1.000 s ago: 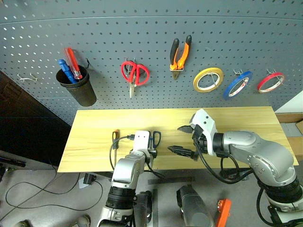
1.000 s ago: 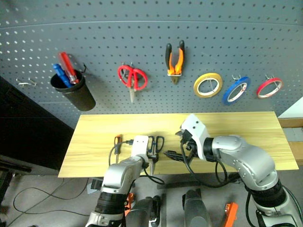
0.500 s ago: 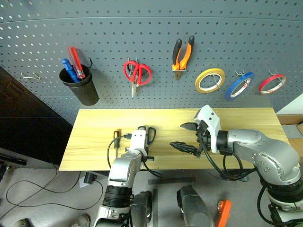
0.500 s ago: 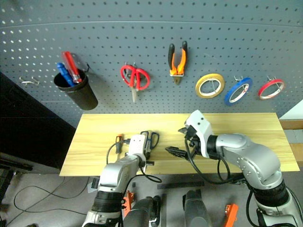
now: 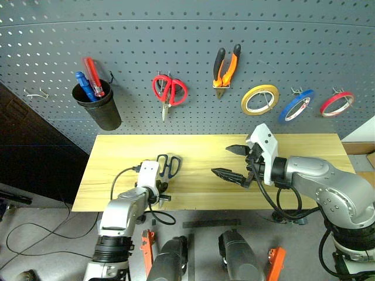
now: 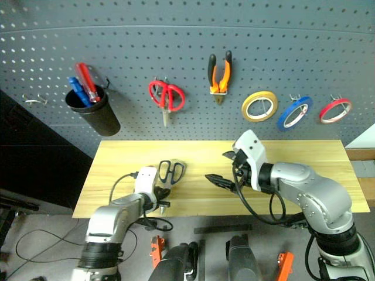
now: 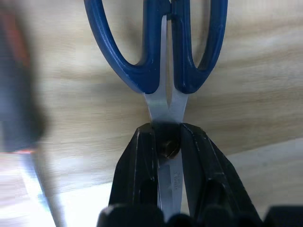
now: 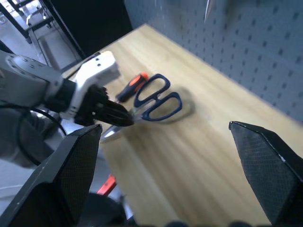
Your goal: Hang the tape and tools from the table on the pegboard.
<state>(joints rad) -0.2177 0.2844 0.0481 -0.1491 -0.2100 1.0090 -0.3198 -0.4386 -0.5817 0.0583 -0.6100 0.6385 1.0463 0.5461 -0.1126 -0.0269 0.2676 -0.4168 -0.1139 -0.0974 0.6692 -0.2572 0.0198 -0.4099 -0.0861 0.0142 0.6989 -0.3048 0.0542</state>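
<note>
My left gripper is to hang the dark blue scissors over the red-handled scissors on the pegboard (image 5: pixel 169 100), on the same hook as them.
My left gripper (image 7: pixel 166 130) is shut on the blades of the long scissors (image 5: pixel 170 164) with dark blue handles, near the pivot, and holds them just above the table (image 5: pixel 304 146) at its front left. The orange-and-black screwdriver (image 8: pixel 135 81) lies on the wood right beside them. To the right, my right gripper (image 5: pixel 225 161) hovers open over the table's middle with nothing between its fingers. On the pegboard (image 5: pixel 176 41) hang the orange-and-black pliers (image 5: pixel 225 67) and, at the far right, the thin red tape (image 5: pixel 337 103).
Also on the board are red-handled scissors (image 5: pixel 169 91), a yellow roll (image 5: pixel 259 99), a blue roll (image 5: pixel 295 106), and a black cup (image 5: pixel 96 108) holding red and blue screwdrivers. A bare metal hook (image 5: pixel 36 93) sticks out at the far left.
My left gripper has shut on the scissors and carried them leftward and slightly up off the wood. The right gripper has stayed open and nearly still.
</note>
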